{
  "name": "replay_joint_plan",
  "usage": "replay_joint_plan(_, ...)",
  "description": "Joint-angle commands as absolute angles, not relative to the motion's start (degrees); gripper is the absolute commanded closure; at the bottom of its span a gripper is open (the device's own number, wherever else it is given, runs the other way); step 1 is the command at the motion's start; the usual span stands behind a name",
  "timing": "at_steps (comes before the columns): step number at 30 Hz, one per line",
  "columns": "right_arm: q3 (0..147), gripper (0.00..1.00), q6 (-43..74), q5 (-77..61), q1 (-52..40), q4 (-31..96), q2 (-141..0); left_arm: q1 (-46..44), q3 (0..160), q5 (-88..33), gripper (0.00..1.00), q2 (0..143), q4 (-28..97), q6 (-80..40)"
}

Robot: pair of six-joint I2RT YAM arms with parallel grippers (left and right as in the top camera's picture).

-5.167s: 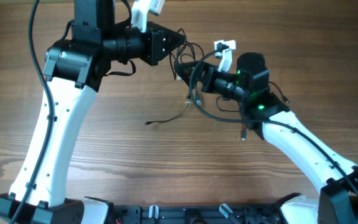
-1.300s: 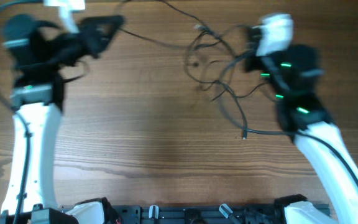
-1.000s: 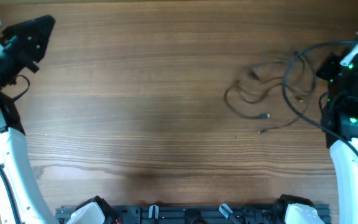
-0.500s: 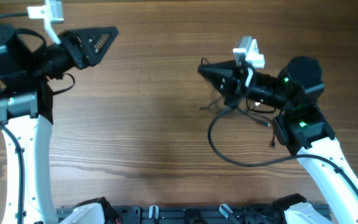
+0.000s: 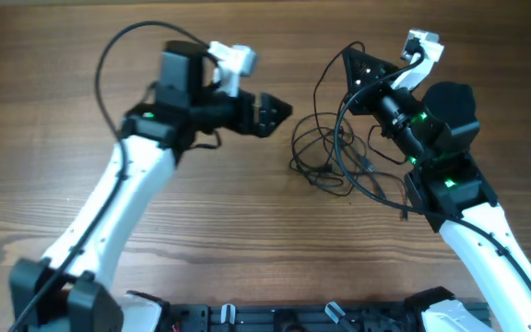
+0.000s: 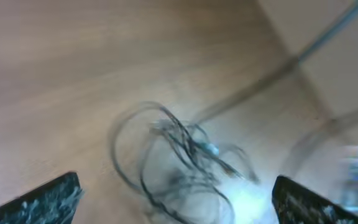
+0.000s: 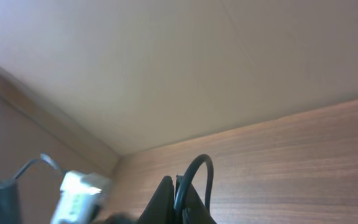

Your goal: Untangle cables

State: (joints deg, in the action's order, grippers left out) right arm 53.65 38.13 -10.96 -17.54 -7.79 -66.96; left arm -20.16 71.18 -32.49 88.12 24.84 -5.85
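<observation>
Next, I close my left gripper on the strand of cable that hangs from my right gripper, above the cable tangle (image 5: 335,167) (image 6: 194,151).
The cables (image 5: 325,155) are thin black wires lying in a loose tangle on the wooden table, between the two arms. My left gripper (image 5: 279,112) is open, pointing right at the tangle from just left of it. The blurred left wrist view shows the cables (image 6: 179,155) ahead, between the wide-apart fingers (image 6: 48,199). My right gripper (image 5: 350,63) is raised above the tangle's far right side and shut on one cable, with strands hanging from it down to the heap. In the right wrist view a black cable loop (image 7: 194,174) sticks out of the closed right gripper (image 7: 182,199).
A thicker black arm cable (image 5: 118,46) arcs over the left arm. The arm bases and a black rail (image 5: 293,318) run along the table's front edge. The right wrist view shows a pale wall (image 7: 197,62) past the table's far edge.
The left arm has swung from the far left to the tangle's left side, and its jaws have opened. The right gripper has lifted and turned toward the far side, still shut on a cable.
</observation>
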Motion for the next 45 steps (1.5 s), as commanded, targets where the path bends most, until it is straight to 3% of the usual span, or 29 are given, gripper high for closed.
replay_joint_plan(1,53.95,0.96,38.96,-10.57,-17.39,-7.35,-67.29,-27.99,71.24,-17.3,0.0,94.3,12.67,5.98)
replay_joint_plan(4,53.95,0.96,37.56,-10.57,-17.17,-5.28,-67.29,-27.62,71.24,-27.38,0.0,97.54,5.15,5.61)
replay_joint_plan(7,53.95,0.96,34.0,-10.37,-17.17,-4.43,-67.29,-24.69,71.24,-57.04,0.01,100.05,4.49,11.31)
replay_joint_plan(14,53.95,0.96,28.69,-8.84,-14.74,-2.66,-67.29,-24.84,71.24,-78.22,0.08,101.71,6.74,16.32)
replay_joint_plan(19,53.95,0.96,34.17,-9.02,-12.88,-2.07,-67.29,-28.27,71.24,-67.77,0.01,101.8,11.27,15.97)
replay_joint_plan(23,53.95,0.96,34.74,-9.96,-12.88,-2.02,-67.29,-35.64,71.24,-41.71,0.0,101.82,10.37,6.74)
replay_joint_plan(26,53.95,0.96,34.74,-9.96,-12.88,-2.02,-67.29,-41.52,71.24,-28.93,0.0,101.97,8.54,4.64)
replay_joint_plan(27,53.95,0.96,34.74,-9.96,-12.88,-2.02,-67.29,-43.35,71.24,-19.66,0.04,102.15,8.58,1.58)
replay_joint_plan(28,53.95,0.96,34.74,-9.91,-12.88,-1.83,-67.29,-44.42,71.24,-12.93,0.21,102.39,8.6,-1.08)
replay_joint_plan(30,53.95,0.96,34.7,-9.04,-12.78,-1.21,-67.29,-45.41,71.24,-5.34,0.82,102.54,8.84,-5.34)
replay_joint_plan(31,53.95,0.96,34.7,-7.2,-12.38,-0.45,-67.29,-45.39,71.24,-4.32,0.96,102.54,8.82,-7.16)
replay_joint_plan(34,53.95,0.96,34.7,-4.93,-8.58,3.07,-67.29,-43.7,71.24,-4.01,0.96,101.3,8.88,-11.51)
replay_joint_plan(35,53.95,0.9,34.65,-4.93,-6.92,4.14,-67.29,-43.16,71.24,-3.99,0.96,100.66,9.06,-11.66)
replay_joint_plan(36,53.95,0.64,34.63,-4.97,-4.71,5.85,-67.29,-42.09,71.26,-4.01,0.96,99.15,9.47,-11.64)
replay_joint_plan(37,53.95,0.23,34.46,-4.97,-3.27,7.38,-67.29,-40.91,71.26,-3.99,0.96,97.47,9.67,-11.64)
replay_joint_plan(38,53.95,0.0,34.48,-4.95,-2.48,9.98,-67.29,-40.03,71.26,-4.01,0.96,96.16,10.09,-11.66)
replay_joint_plan(42,53.89,0.01,34.7,-7.84,-2.39,25.02,-68.23,-32.42,71.26,-5.1,0.96,87.29,10.46,-19.07)
replay_joint_plan(45,53.89,0.0,34.7,-26.74,-2.52,29.63,-72.38,-26.06,71.26,-17.19,0.96,82.11,9.65,-19.99)
